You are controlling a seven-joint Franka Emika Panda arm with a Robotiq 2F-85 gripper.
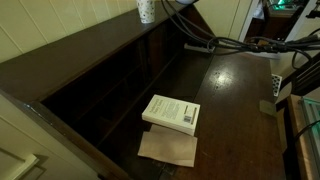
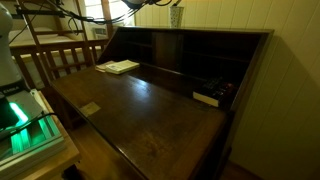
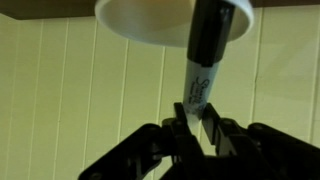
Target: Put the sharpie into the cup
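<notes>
Next, my gripper lets go of the sharpie inside the white cup [image 1: 148, 9] [image 3: 163, 17] on the top ledge of the dark wooden desk.
In the wrist view my gripper [image 3: 190, 135] is shut on the sharpie [image 3: 205, 50], a dark marker with a grey labelled barrel. Its dark end reaches the white round rim of the cup [image 3: 150, 20] and overlaps the rim's right part. Whether the tip is inside the cup, I cannot tell. In both exterior views the cup [image 1: 146, 10] [image 2: 176, 16] stands on the top ledge of the dark wooden desk [image 2: 150, 115]. The gripper itself is out of frame in them, and only arm cables show near the top edge.
A white book [image 1: 172, 112] lies on the desk, with a brown sheet [image 1: 168, 147] just in front of it. A small dark object [image 2: 207, 97] lies near the desk's back compartments. A green-lit device [image 2: 20, 125] stands beside the desk.
</notes>
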